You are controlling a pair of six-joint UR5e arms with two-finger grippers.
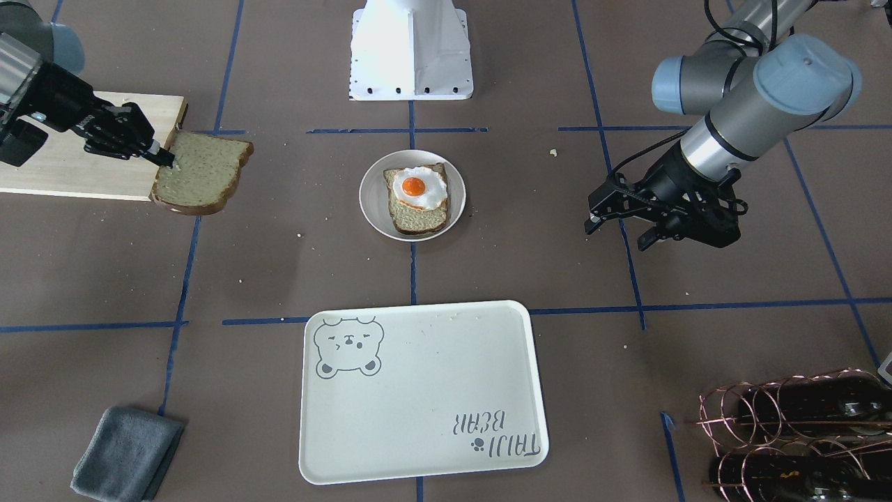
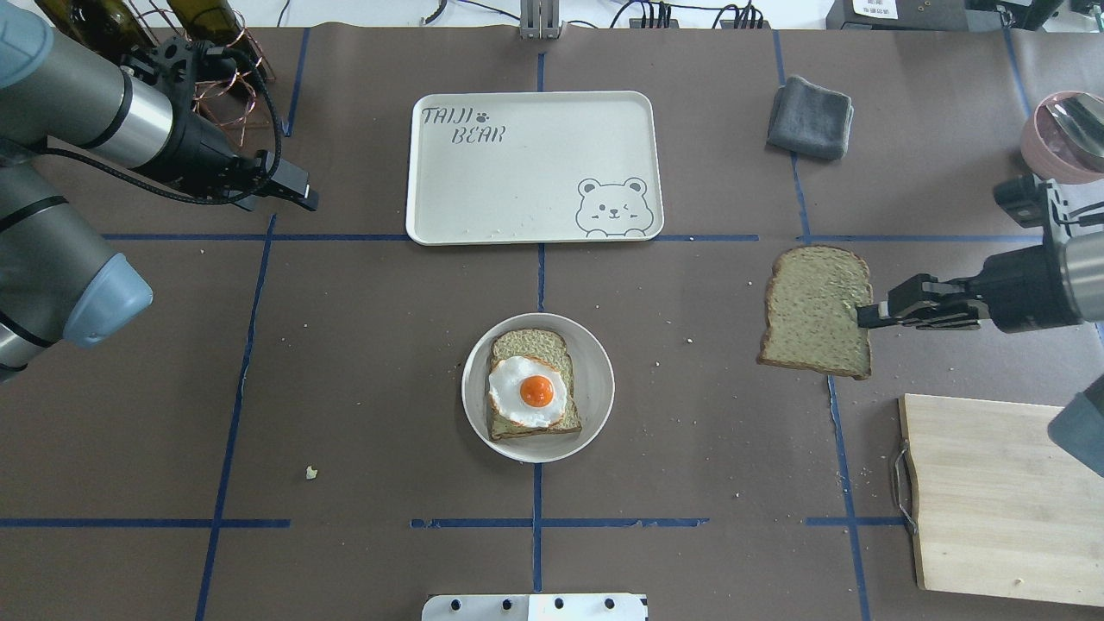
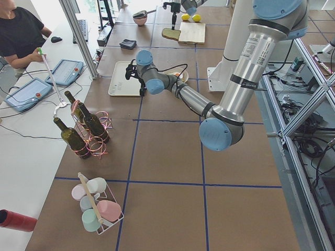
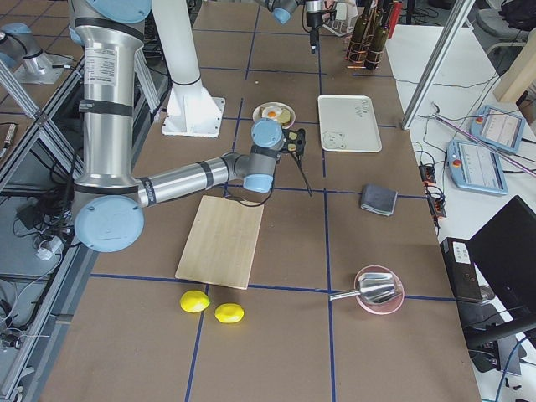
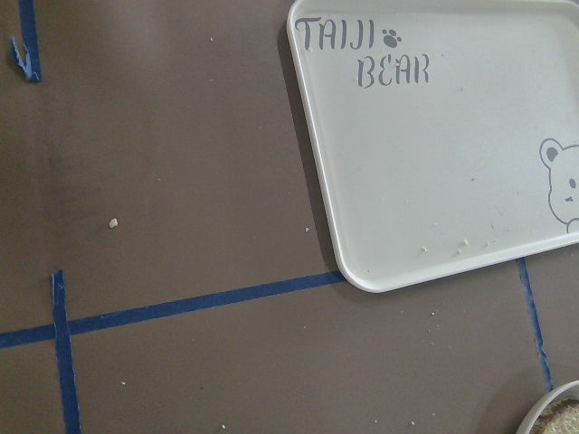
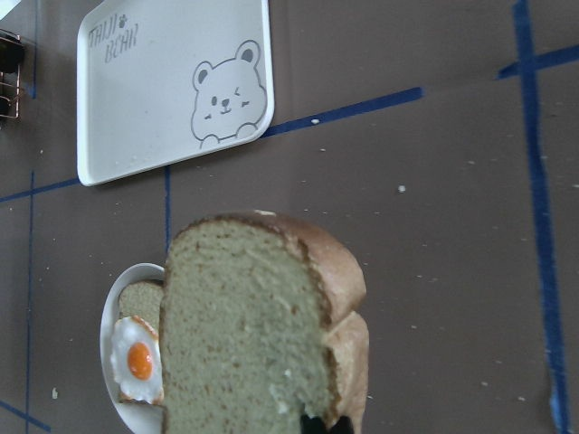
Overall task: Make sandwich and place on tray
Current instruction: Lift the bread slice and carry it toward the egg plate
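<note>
My right gripper needs to let go of the tan bread slice on top of the fried egg (image 1: 419, 191) (image 6: 137, 359) that is on the round white plate. That slice is held flat above the table now.
My right gripper (image 2: 865, 316) is shut on the edge of a tan bread slice (image 2: 818, 310) and holds it flat above the table, to the right of the plate. The same slice shows in the front view (image 1: 202, 174) and fills the right wrist view (image 6: 244, 334). The other bread slice (image 2: 535, 345) lies on a small round white plate (image 2: 597, 366) with the fried egg (image 2: 528, 392) on top. The cream bear tray (image 2: 517, 172) lies beyond the plate and holds nothing. My left gripper (image 1: 613, 233) is open and empty, hovering left of the tray.
A wooden cutting board (image 2: 992, 492) lies at the near right. A grey cloth (image 2: 811, 116) lies right of the tray. A wire rack with wine bottles (image 2: 198, 52) stands at the far left. A pink bowl (image 2: 1061, 138) sits at the far right.
</note>
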